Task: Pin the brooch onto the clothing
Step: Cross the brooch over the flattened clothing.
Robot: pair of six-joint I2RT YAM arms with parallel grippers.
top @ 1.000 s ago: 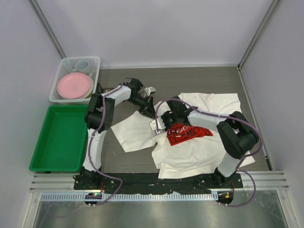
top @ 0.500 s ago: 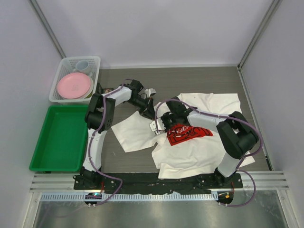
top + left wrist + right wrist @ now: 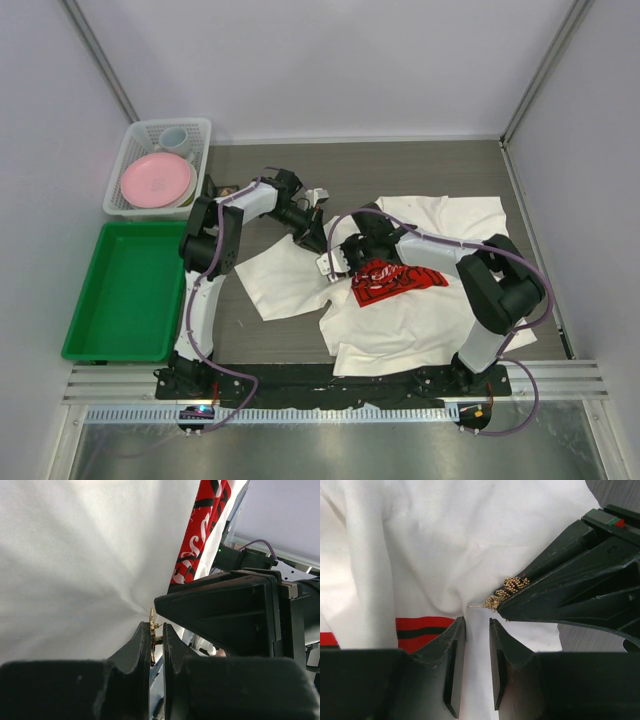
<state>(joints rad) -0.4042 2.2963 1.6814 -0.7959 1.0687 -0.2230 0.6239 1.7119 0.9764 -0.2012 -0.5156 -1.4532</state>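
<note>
Next, my right gripper pinches the fold of the clothing, loose between its fingers, just below the pin tip [image 3: 466, 616] before my left gripper pushes the pin through.
The clothing [image 3: 430, 310] is a white T-shirt lying crumpled on the table, its red print [image 3: 395, 280] bunched near the middle. My left gripper [image 3: 156, 627] is shut on the brooch [image 3: 152, 630], a small gold beaded piece held edge-on at the shirt's left edge. In the right wrist view the brooch [image 3: 507, 592] pokes from the left gripper [image 3: 570, 592], its pin tip touching a raised fold of the clothing [image 3: 470, 540]. My right gripper [image 3: 472, 625] stands open, that fold running loosely between its fingers. From above, the left gripper [image 3: 318, 236] and the right gripper [image 3: 333, 262] nearly meet.
A white basket [image 3: 205, 140] at the back left holds a pink plate [image 3: 156, 179] and a cup [image 3: 173, 137]. A green tray [image 3: 80, 300] lies in front of it. Cage posts and walls enclose the table.
The left arm has edged slightly to the right, toward the shirt. The right arm and the shirt look unchanged from above.
</note>
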